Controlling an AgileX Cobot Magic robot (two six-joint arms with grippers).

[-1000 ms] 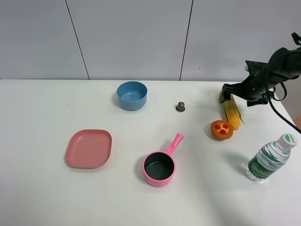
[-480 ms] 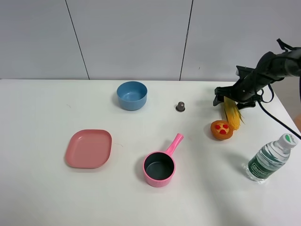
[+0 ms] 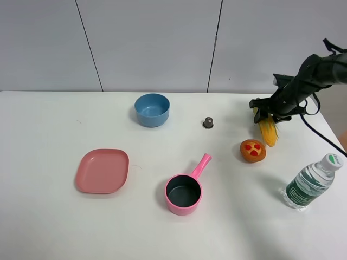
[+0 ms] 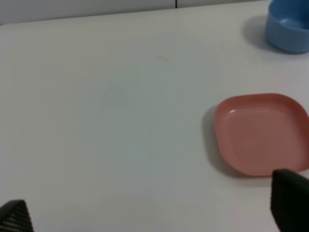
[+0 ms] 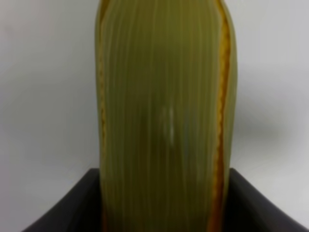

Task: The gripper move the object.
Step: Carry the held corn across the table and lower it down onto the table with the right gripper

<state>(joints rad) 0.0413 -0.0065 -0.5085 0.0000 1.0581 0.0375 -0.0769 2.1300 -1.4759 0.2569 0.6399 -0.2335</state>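
Observation:
I need to set the toy corn cob between the blue bowl and the small grey knob [image 3: 189,128] with my right gripper.
The toy corn cob [image 3: 268,131], yellow with green husk leaves, is at the back right of the table and hangs from my right gripper [image 3: 264,110]. That gripper is black with trailing cables and is shut on the cob's upper end. In the right wrist view the green husk [image 5: 164,121] fills the middle of the picture, with the dark jaws tight against both its sides at the lower edge. My left gripper [image 4: 149,212] is open and empty above the white table, near the pink plate [image 4: 260,133]. The left arm does not show in the exterior high view.
A round orange tart [image 3: 253,150] lies just in front of the cob. A water bottle [image 3: 310,184] stands at the front right. There is also a pink pan [image 3: 184,192], the pink plate [image 3: 103,170], a blue bowl [image 3: 152,109] and a small grey knob [image 3: 208,123].
My right gripper has moved left along the back of the table and closed over the cob's upper end. The cob now has about the same slant as before. The tart has shifted slightly left.

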